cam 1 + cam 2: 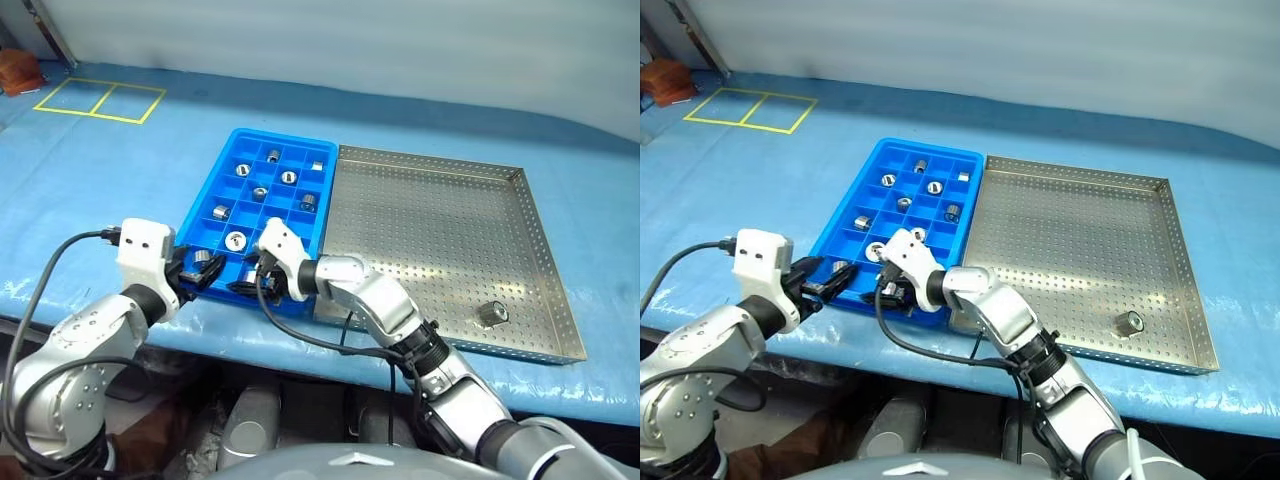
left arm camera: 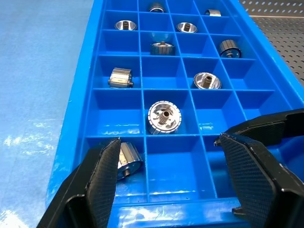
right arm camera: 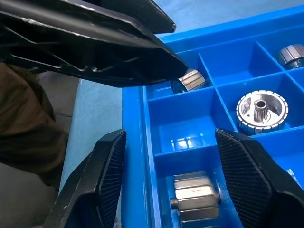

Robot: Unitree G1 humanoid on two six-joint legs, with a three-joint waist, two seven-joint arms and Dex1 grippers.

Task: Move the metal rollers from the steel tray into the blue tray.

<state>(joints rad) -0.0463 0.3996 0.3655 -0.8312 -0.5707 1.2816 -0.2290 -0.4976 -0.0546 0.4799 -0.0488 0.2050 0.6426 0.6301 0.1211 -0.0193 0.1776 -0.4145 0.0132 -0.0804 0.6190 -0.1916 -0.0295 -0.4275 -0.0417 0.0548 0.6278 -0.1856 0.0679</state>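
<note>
The body of the lone metal roller [image 1: 493, 314] near the front edge of the steel tray is next for my right gripper, which should go there and close on it.
The blue tray [image 1: 205, 195] lies left of the steel tray [image 1: 430, 230], their sides touching. Several metal rollers sit in its compartments, among them a wide toothed one [image 2: 164, 116]. One roller [image 1: 492, 314] lies alone in the steel tray's near right part. My right gripper [image 3: 171, 142] is open over the blue tray's near edge, and a roller [image 3: 194, 195] lies loose in the compartment below its fingers. My left gripper [image 2: 166, 175] is open at the tray's near left corner with nothing between its fingers. A roller [image 2: 127, 161] rests by its left finger.
Both trays lie on a blue-covered table whose front edge [image 1: 250, 345] runs just beneath my grippers. Yellow tape squares [image 1: 100, 100] mark the far left, with a brown object [image 1: 18, 70] beyond them. A black cable [image 1: 330, 345] hangs from my right wrist.
</note>
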